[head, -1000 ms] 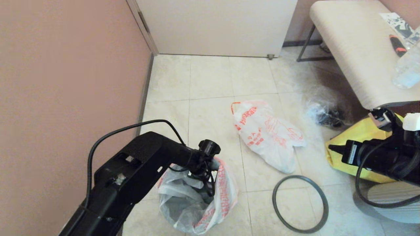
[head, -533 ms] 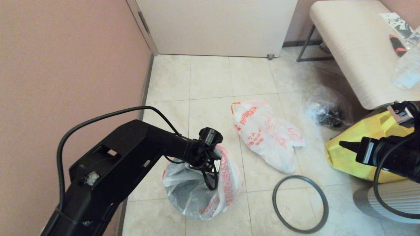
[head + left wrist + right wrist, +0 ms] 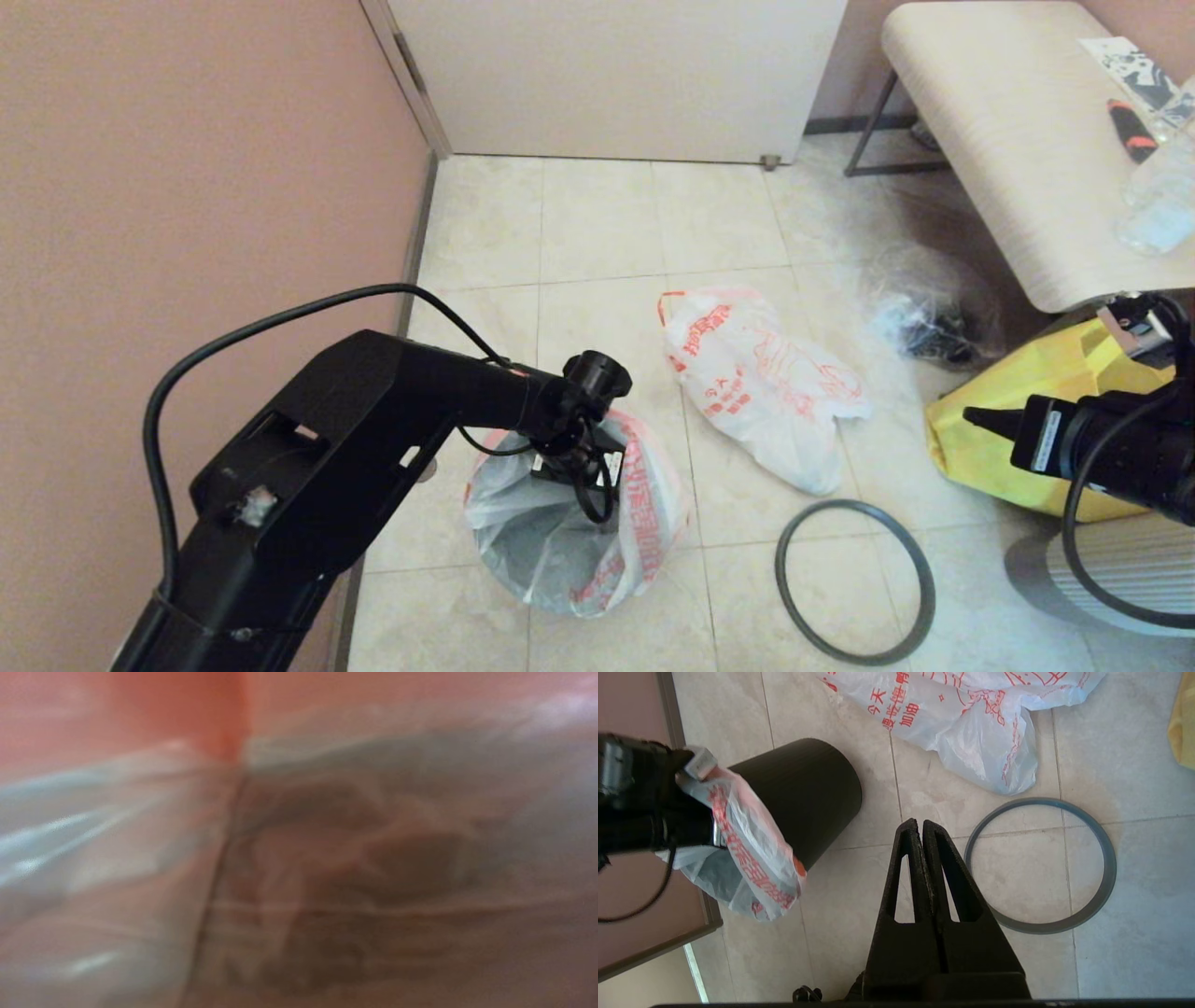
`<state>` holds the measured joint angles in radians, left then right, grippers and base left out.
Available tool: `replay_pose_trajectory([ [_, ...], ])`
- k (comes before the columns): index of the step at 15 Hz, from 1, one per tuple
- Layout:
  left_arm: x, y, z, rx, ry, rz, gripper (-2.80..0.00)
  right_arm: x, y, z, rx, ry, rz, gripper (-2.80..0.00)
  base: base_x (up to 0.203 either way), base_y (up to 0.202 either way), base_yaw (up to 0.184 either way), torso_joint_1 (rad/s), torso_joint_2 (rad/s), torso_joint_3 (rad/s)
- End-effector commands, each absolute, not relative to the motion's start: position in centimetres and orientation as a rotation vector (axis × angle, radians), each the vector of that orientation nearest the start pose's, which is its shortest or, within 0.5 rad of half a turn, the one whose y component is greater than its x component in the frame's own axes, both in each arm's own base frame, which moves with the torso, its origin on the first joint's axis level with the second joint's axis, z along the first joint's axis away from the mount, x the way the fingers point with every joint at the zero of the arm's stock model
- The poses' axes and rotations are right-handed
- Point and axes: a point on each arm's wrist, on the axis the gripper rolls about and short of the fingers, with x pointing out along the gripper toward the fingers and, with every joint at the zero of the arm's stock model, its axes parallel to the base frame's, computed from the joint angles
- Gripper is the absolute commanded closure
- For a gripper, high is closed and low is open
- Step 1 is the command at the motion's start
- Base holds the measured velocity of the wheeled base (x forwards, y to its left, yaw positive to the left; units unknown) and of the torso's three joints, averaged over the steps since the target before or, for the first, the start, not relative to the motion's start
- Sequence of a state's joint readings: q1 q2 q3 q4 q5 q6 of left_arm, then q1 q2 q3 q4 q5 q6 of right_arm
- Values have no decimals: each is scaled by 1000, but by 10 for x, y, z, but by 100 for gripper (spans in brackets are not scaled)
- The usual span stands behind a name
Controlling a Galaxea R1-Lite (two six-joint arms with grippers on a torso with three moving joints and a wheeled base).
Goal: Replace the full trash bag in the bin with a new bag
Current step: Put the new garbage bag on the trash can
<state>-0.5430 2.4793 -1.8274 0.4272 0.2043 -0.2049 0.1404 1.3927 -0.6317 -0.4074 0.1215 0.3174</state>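
Next, I set the black bin on the tiles (image 3: pixel 606 427) against the full trash bag with my left gripper.
The black bin (image 3: pixel 808 793) hangs above the tiled floor by the wall, held up by my left gripper. The new bag (image 3: pixel 635 523), thin white plastic with red lettering, hangs open over its mouth. My left gripper (image 3: pixel 583 471) holds the bin and that bag at the rim's far side, and the left wrist view shows only plastic film. The full trash bag (image 3: pixel 756 383) lies bulging on the floor beyond the bin. The dark grey hoop (image 3: pixel 854 581) lies flat on the tiles to the right. My right gripper (image 3: pixel 920 823) hovers shut and empty at the right, by the yellow tote.
A pink wall (image 3: pixel 187 187) runs close along the bin's left. A yellow tote (image 3: pixel 1018 411) and a clear bag with dark contents (image 3: pixel 924 317) sit at the right under a pale bench (image 3: pixel 1008 140). A white door (image 3: pixel 616 75) closes the back.
My left arm has lifted and moved away from me, carrying the whole bin and its bag with it. The right arm has drawn back to the right.
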Motion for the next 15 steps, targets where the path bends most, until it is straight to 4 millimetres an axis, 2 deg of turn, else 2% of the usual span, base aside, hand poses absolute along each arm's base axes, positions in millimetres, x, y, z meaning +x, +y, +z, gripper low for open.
replay_pose_trajectory([
  [1,417,-241,61,152,974,-198,0,222,34,191,310,405,201,0,0,0,0,0,0,0],
  [3,435,-247,47,90,870,-212,0,225,35,185,310,431,201,0,0,0,0,0,0,0],
  [5,454,-255,21,46,728,-239,0,231,38,173,306,475,201,0,0,0,0,0,0,0],
  [7,471,-256,14,-3,559,-257,0,241,39,163,304,500,198,0,0,0,0,0,0,0],
  [9,478,-249,11,-28,505,-237,0,252,43,157,302,479,207,0,0,0,0,0,0,0],
  [12,477,-247,40,-76,360,-204,0,247,48,157,296,473,229,0,0,0,0,0,0,0],
  [14,470,-243,75,-96,300,-211,0,240,50,162,292,459,244,0,0,0,0,0,0,0],
  [15,467,-241,86,-100,289,-212,0,237,50,164,289,450,249,0,0,0,0,0,0,0],
])
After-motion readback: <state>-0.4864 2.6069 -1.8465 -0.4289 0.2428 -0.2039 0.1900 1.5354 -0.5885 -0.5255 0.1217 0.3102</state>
